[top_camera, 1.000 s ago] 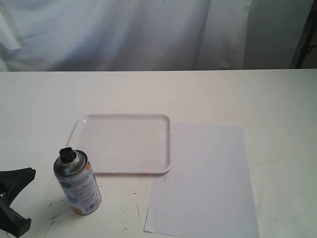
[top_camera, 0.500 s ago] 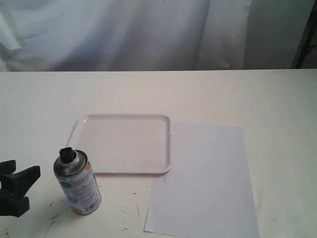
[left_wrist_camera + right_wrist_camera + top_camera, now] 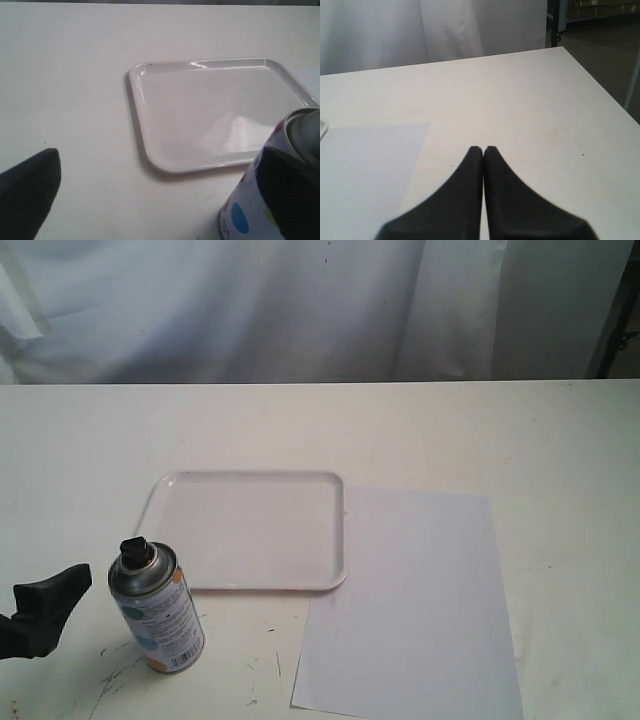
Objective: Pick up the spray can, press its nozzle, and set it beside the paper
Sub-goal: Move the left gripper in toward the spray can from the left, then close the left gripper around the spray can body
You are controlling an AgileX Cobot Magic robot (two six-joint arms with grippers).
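My left gripper should grip around the middle of the white label [image 3: 163, 626] [image 3: 252, 197] on the spray can and leave the black nozzle on top free.
The spray can [image 3: 160, 615] stands upright on the table near its front left, silver with a white label and coloured circles. Its black nozzle [image 3: 133, 547] tops the dome. My left gripper [image 3: 48, 610] hovers just left of the can, apart from it. In the left wrist view that gripper [image 3: 160, 165] is open, with the can [image 3: 245, 217] partly behind one dark finger [image 3: 295, 195]. The paper [image 3: 410, 605] lies flat to the right of the can. My right gripper [image 3: 483, 150] is shut on nothing above bare table, beside the paper [image 3: 365, 165].
A white rimmed tray [image 3: 340, 530] lies behind the can, its right edge touching the paper; it also shows in the left wrist view [image 3: 142, 125]. Dark scuff marks [image 3: 115, 670] mark the table by the can. A white curtain [image 3: 300, 300] hangs behind the table.
My left gripper has moved right and a little up toward the can, and has turned, so one finger now shows close to the can. The can, tray and paper have stayed put.
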